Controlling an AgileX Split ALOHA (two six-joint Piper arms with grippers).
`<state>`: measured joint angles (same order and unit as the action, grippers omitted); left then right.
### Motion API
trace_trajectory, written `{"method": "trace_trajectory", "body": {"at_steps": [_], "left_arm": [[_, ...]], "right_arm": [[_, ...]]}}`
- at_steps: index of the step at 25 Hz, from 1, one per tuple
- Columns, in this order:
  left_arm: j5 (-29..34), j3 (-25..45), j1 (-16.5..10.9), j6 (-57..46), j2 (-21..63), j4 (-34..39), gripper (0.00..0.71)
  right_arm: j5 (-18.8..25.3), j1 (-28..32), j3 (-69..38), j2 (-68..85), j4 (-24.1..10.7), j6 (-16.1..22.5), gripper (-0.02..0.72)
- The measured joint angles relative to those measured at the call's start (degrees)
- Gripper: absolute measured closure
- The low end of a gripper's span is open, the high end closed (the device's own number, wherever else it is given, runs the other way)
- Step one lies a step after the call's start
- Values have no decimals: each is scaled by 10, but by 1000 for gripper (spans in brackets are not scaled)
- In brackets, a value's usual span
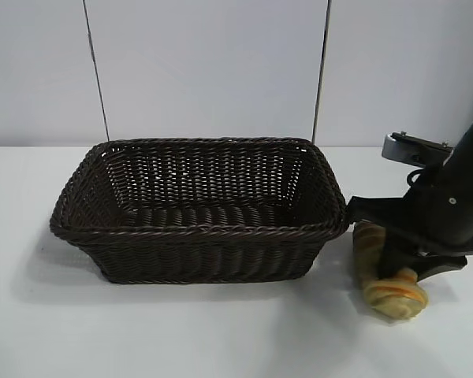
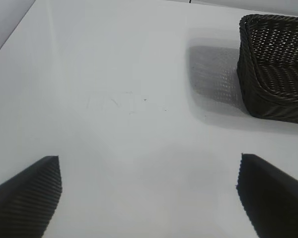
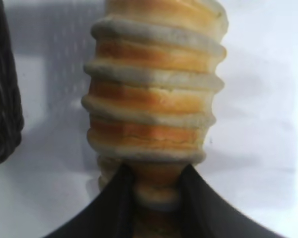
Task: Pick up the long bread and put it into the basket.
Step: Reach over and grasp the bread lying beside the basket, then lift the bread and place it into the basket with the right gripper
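Note:
Next, I release the long bread from my right gripper inside the dark wicker basket, lengthwise behind the middle of the basket's front side (image 1: 229, 196).
The long bread (image 1: 394, 293), golden-tan with orange-brown stripes, lies on the white table just right of the dark wicker basket (image 1: 197, 231). My right gripper (image 1: 406, 268) reaches down over its middle. In the right wrist view the two black fingers pinch the long bread (image 3: 154, 99) from both sides, and the right gripper (image 3: 158, 181) is shut on it. The loaf still rests on the table. In the left wrist view, my left gripper (image 2: 149, 183) hangs open over bare table, away from the basket (image 2: 275, 74), holding nothing.
The basket's inside shows nothing in it. Its side wall (image 3: 2, 99) stands close beside the loaf. White table stretches in front of the basket and to its left; a pale wall with two dark seams rises behind.

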<state>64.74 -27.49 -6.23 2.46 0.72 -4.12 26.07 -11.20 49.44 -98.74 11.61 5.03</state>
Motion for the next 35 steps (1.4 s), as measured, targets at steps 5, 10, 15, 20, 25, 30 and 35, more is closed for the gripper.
{"method": "trace_trajectory", "body": {"at_steps": [5, 10, 15, 20, 25, 30, 35], "left_arm": [[0, 0, 0, 0, 0, 0, 16], [0, 0, 0, 0, 0, 0, 16], [0, 0, 0, 0, 0, 0, 16], [0, 0, 0, 0, 0, 0, 16], [0, 0, 0, 0, 0, 0, 16], [0, 0, 0, 0, 0, 0, 16], [0, 0, 0, 0, 0, 0, 16]], "right_arm": [[78, 0, 58, 46, -26, 18, 568], [153, 0, 122, 76, -65, 40, 575], [188, 0, 156, 80, -76, 42, 575], [192, 0, 157, 80, -77, 36, 575], [166, -20, 157, 80, -63, -28, 575], [125, -73, 168, 67, -49, -97, 575], [97, -127, 217, 19, -49, -261, 575]]}}
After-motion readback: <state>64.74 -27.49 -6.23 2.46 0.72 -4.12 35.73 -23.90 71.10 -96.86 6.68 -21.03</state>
